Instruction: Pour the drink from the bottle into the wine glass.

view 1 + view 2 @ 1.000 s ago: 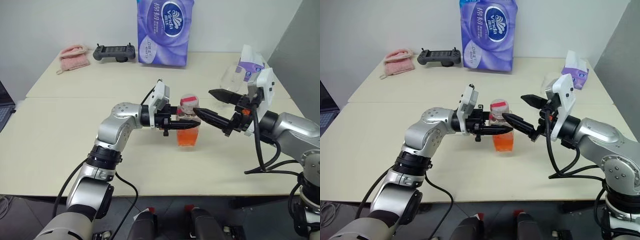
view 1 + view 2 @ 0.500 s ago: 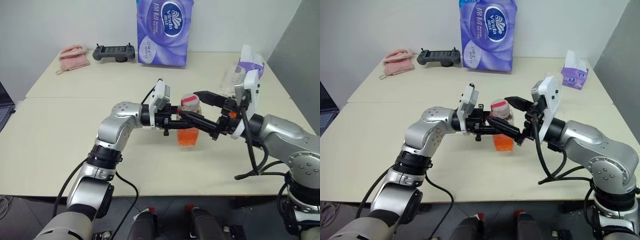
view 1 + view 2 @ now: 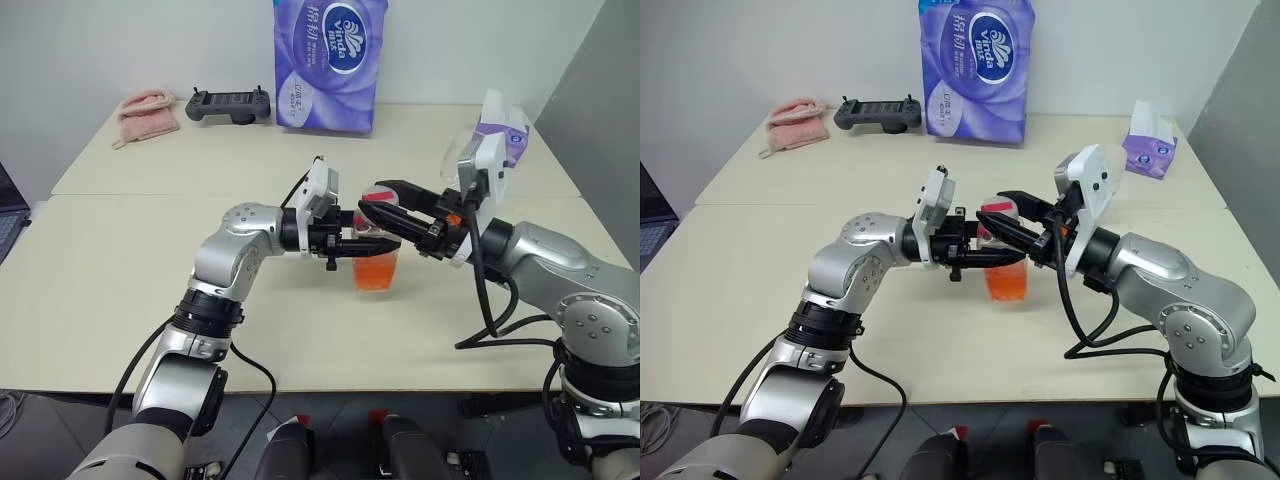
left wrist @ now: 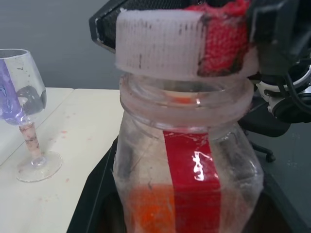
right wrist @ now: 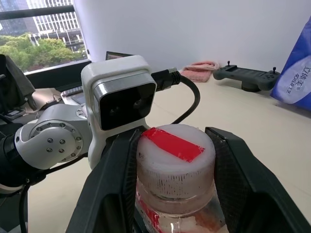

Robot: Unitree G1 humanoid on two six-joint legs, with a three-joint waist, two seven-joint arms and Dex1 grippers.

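Note:
The pink-and-white cap, still on the upright bottle, will be put down by my right gripper on the bare table on the near side of the wine glass (image 3: 470,279).
The bottle (image 4: 189,160) stands upright near the middle of the table, its lower part filled with the orange-red drink (image 3: 375,276). My left gripper (image 3: 372,246) reaches in level from the left and is shut on the bottle's body. My right gripper (image 3: 368,200) comes from the right. Its two fingers (image 5: 116,179) press on either side of the pink-and-white cap (image 5: 175,165). The wine glass (image 4: 26,111) stands upright and empty to the far right, partly hidden behind my right wrist (image 3: 458,160).
A purple tissue pack (image 3: 328,62), a black game controller (image 3: 230,103) and a pink cloth (image 3: 148,112) sit along the far edge of the table (image 3: 130,260). A tissue box (image 3: 503,128) stands far right. A laptop corner (image 3: 8,215) shows at the left.
My right gripper has moved left from beside the bottle to its top, and its fingers have closed in around the cap. The left gripper and bottle have stayed in place.

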